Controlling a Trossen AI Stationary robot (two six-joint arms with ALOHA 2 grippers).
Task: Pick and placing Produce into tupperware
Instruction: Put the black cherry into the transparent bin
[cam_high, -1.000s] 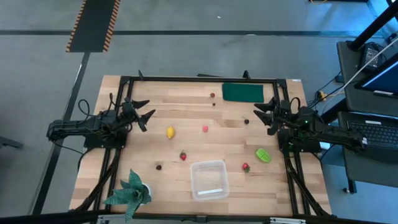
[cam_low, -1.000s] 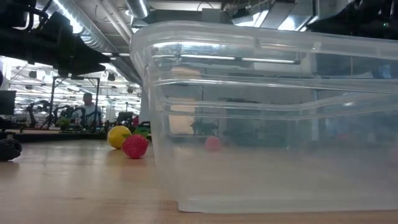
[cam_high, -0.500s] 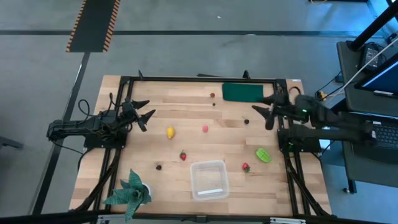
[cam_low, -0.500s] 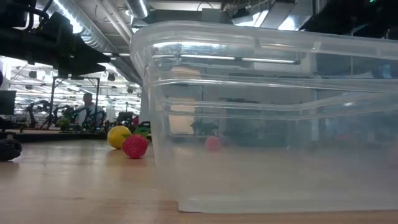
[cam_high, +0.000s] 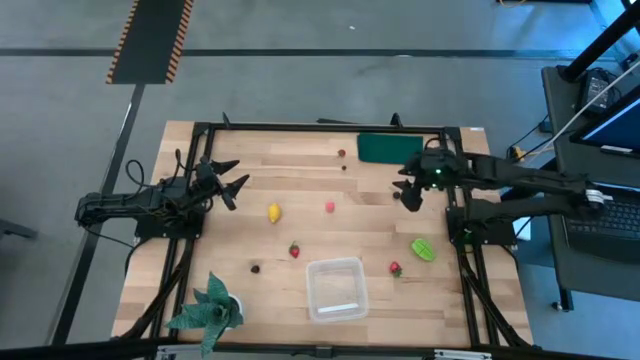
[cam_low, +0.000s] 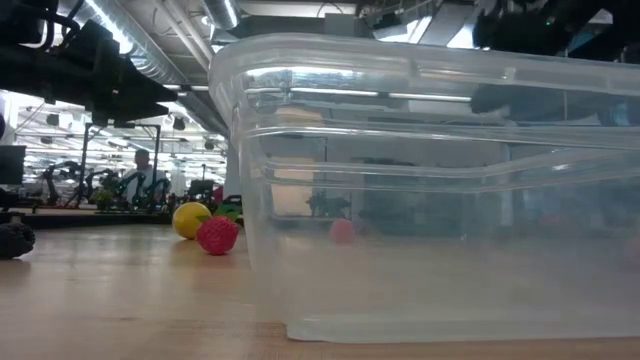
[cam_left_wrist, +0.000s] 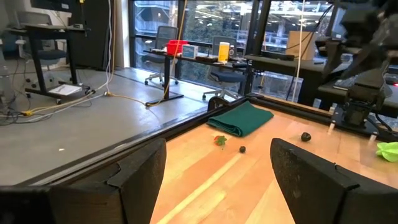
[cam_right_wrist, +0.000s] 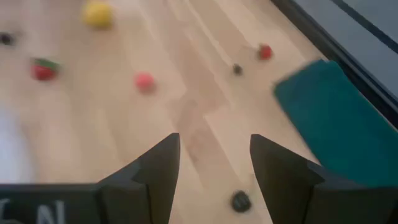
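Observation:
Next, my right gripper closes around the round body of the dark piece (cam_high: 396, 195) (cam_right_wrist: 240, 201) that lies between the dark green pad and the light green piece.
The clear tupperware (cam_high: 336, 288) stands near the table's front edge and fills the low view (cam_low: 430, 190). Produce lies scattered on the wood: a yellow lemon (cam_high: 274, 212), a pink berry (cam_high: 329, 207), a red strawberry (cam_high: 294, 250), a red berry (cam_high: 395, 268), a light green piece (cam_high: 423, 249) and a tiny dark piece (cam_right_wrist: 240, 201). My right gripper (cam_high: 406, 190) hangs open over the table's right half, tipped downward, above that dark piece (cam_right_wrist: 214, 149). My left gripper (cam_high: 238, 185) waits open and level at the table's left side (cam_left_wrist: 217, 180).
A dark green pad (cam_high: 390, 148) lies at the far edge, with a small red piece (cam_high: 341, 154) and a dark one (cam_high: 343, 167) beside it. A teal plant (cam_high: 210, 308) stands at the near left corner. Another dark piece (cam_high: 255, 268) lies left of the tupperware.
My right gripper has swung from the table's right edge toward the middle, risen and tipped from level to slanting down. Its fingers stay apart. Nothing on the table has moved.

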